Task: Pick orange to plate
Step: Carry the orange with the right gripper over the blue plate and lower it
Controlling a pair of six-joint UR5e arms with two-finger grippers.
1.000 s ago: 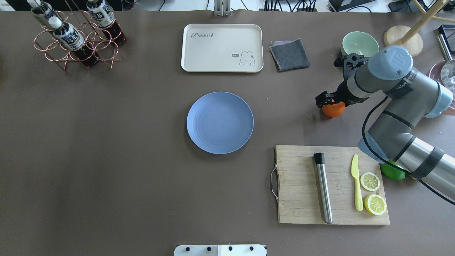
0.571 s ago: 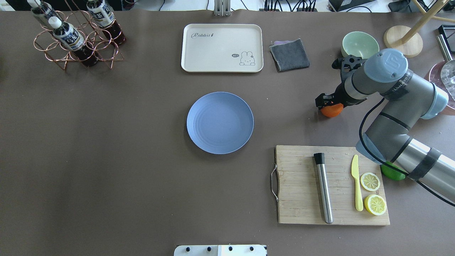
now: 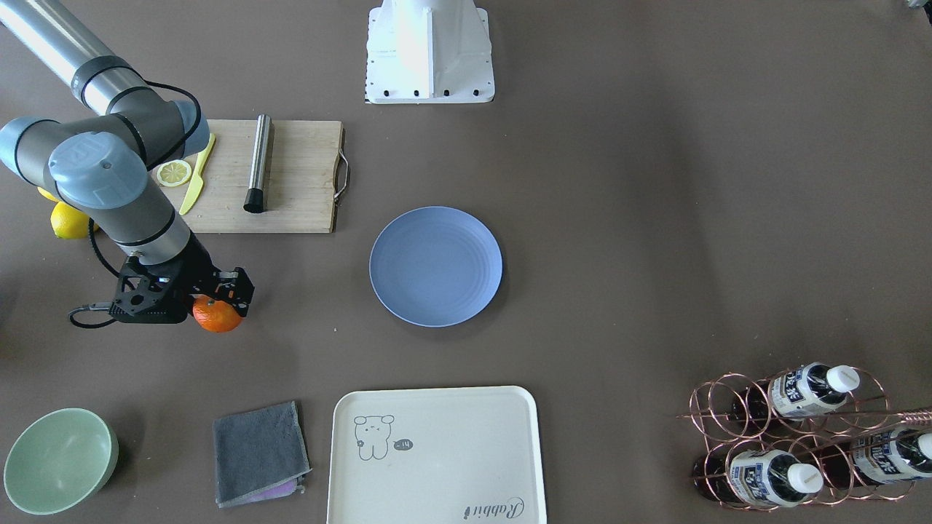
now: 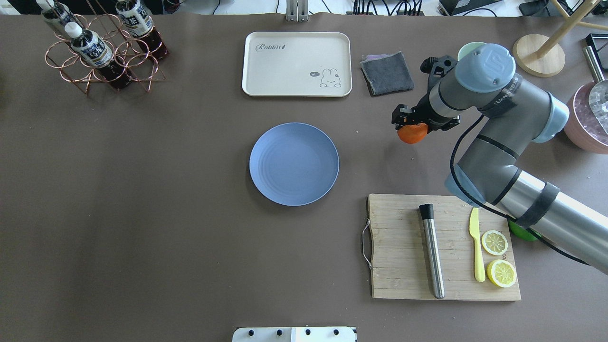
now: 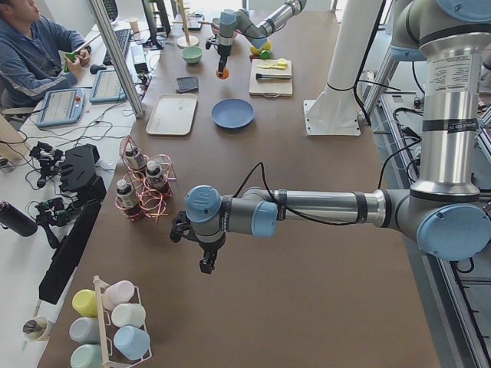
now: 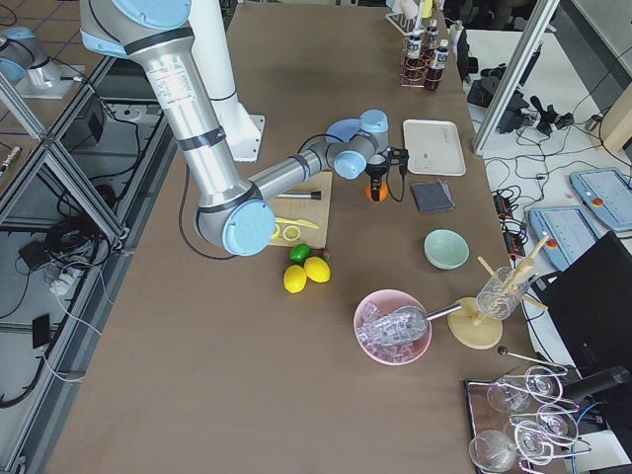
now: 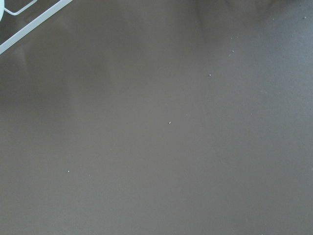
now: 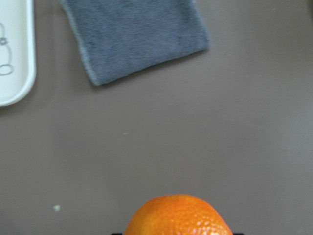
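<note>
I will let go of the orange with my right gripper close to the middle of the blue-grey plate [image 3: 434, 261].
The orange [image 4: 411, 134] hangs between the fingers of my right gripper [image 4: 412, 128], which is shut on it, off the table to the right of the plate [image 4: 294, 164]. In the front-facing view the orange [image 3: 216, 315] sits under the right gripper [image 3: 220, 300], left of the blue-grey plate [image 3: 435, 266], which holds nothing. The right wrist view shows the orange's top [image 8: 178, 215] at its lower edge. My left gripper [image 5: 204, 257] shows only in the exterior left view, low over bare table near the bottle rack; I cannot tell whether it is open or shut.
A grey cloth [image 4: 387, 72] and a cream tray [image 4: 297, 64] lie beyond the orange. A wooden cutting board [image 4: 403, 247] with a metal rod, yellow knife and lemon slices lies at the near right. A green bowl [image 3: 58, 458] and a bottle rack [image 4: 102, 47] stand at the far corners.
My right gripper has carried the orange leftward and a little away from the robot, closer to the plate. The right arm's elbow swung along with it.
</note>
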